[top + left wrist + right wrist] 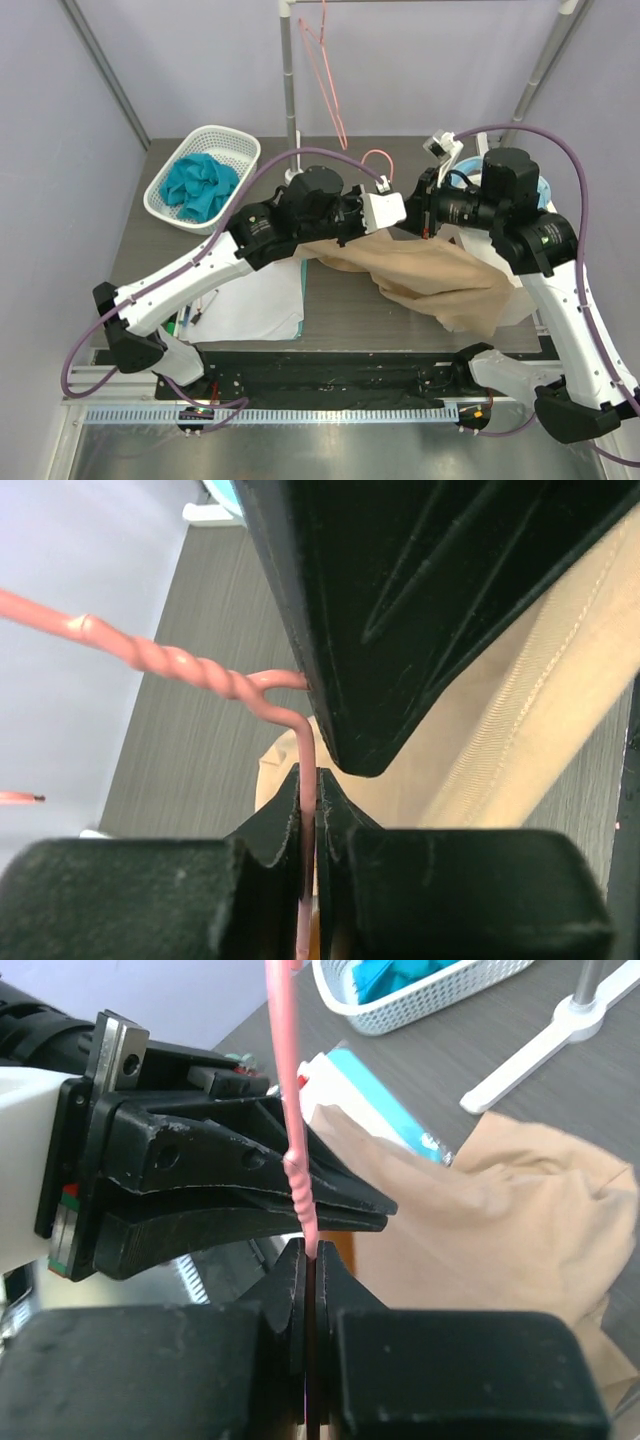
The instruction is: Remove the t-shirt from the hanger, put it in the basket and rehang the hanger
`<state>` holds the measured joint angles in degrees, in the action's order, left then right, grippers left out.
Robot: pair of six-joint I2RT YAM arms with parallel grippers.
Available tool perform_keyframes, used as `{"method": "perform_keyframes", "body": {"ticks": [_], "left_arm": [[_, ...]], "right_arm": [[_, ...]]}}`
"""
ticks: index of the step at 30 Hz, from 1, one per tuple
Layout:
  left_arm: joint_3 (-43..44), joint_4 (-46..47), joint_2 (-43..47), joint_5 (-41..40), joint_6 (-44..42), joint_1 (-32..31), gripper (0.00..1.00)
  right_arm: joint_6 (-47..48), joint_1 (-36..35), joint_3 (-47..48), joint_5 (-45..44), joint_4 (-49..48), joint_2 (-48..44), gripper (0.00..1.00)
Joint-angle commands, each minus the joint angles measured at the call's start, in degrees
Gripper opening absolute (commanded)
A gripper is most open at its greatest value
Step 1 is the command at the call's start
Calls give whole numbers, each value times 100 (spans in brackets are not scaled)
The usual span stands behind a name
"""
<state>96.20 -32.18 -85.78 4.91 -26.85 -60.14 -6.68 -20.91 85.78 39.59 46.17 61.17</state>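
Observation:
Both my grippers hold the hanger just below its twisted neck. Next, my left gripper opens and takes the t-shirt's collar (535, 680) before my right gripper pulls the hanger out.
The tan t-shirt (430, 275) lies crumpled on the table, still on the pink wire hanger (378, 160), whose hook rises just behind the grippers. My left gripper (405, 215) and right gripper (425, 212) meet tip to tip over the shirt's collar. In the left wrist view my gripper (308, 780) is shut on the hanger wire (180, 665) just below its twisted neck, with shirt fabric (520, 740) behind. In the right wrist view my gripper (312, 1255) is shut on the hanger (290, 1080) at the twist, with the shirt (500, 1220) beyond.
A white basket (240, 150) holding a teal cloth (200, 185) stands at the back left. A rack pole (289, 90) carries another pink hanger (325, 60). A white sheet (255, 300) lies under the left arm. The rack's white base (540, 1050) shows in the right wrist view.

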Motion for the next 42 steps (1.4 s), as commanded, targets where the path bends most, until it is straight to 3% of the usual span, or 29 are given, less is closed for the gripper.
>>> {"method": "perform_keyframes", "body": {"ticks": [1,4,7,13,17,18,21,24,28,36,40,42], "left_arm": [[320,572,131,-391,425,-86,29],[136,984,412,-700,672,-86,54],[-180,1345,877,-719,1084,-86,62],[-970,2049,1590,-1482,2787,-86,63],[-972,1691,1477,-2606,4370,-77,56],[-946,1611,1346,-2670,4886,-77,52],[-665,1138,1047,-2845,5399,-86,47],[-165,532,581,-3144,5751,-86,42],[196,354,150,-3346,6173,-86,44],[92,721,60,-3260,6359,-86,53],[-504,1450,403,-2882,6306,-86,68],[-594,1522,483,-2907,6367,-86,70]], "right_arm": [[-193,-45,-508,-706,-723,-403,1],[-325,-45,-1097,-988,-1241,-885,1],[-422,-45,-1684,-1120,-1724,-1394,1],[-826,-45,-2627,-1603,-2858,-2248,1],[-914,-45,-2917,-1990,-3490,-2679,1],[-932,-45,-2952,-2060,-3579,-2706,1],[-1028,-45,-3084,-2210,-3992,-2847,1],[-1064,-45,-3120,-2263,-4151,-2891,1],[-1046,-54,-3155,-2228,-4143,-2917,1],[-967,-45,-3111,-2236,-3950,-3005,1],[-906,-45,-3067,-2201,-3861,-3058,1],[-975,-45,-3050,-2272,-3862,-3058,1]]}}
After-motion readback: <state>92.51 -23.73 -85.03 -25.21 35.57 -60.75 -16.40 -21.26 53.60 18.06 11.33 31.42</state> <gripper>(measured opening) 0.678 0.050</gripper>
